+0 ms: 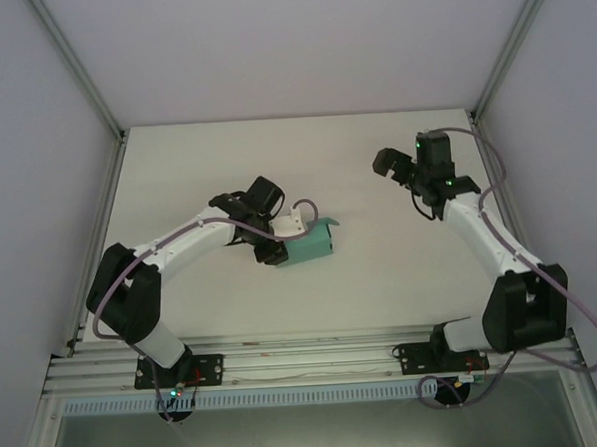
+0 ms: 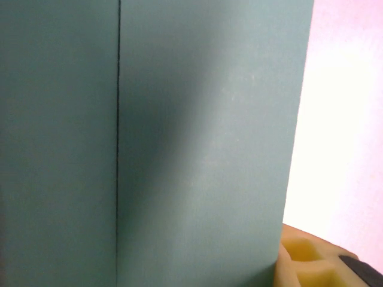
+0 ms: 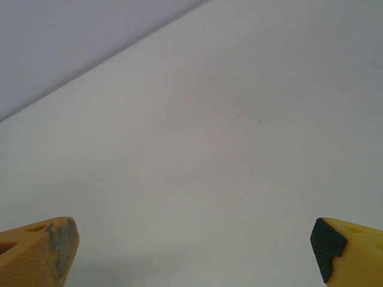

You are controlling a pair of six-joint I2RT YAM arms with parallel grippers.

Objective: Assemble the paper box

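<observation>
The flap sticks out beyond the loose end of the paper box, so the robot's right gripper needs to push the flap in and take that end's corner [image 1: 330,240].
The paper box [image 1: 315,246] is a small teal-green card box lying on the white table [image 1: 382,279] at about the centre, with one flap raised at its far right corner. My left gripper [image 1: 278,247] holds its left end and is shut on it. In the left wrist view the teal card [image 2: 197,149] stands very close to the camera, a thin fold line running down it, and one of the yellow fingers [image 2: 305,260] peeks out at its lower right. My right gripper [image 1: 388,165] hovers at the back right, apart from the box, open [image 3: 194,254] over bare table.
Grey walls and aluminium frame posts [image 1: 80,70] close in the table at the back and sides. A metal rail [image 1: 306,358] carrying both arm bases runs along the near edge. Bare table surface lies between the two arms.
</observation>
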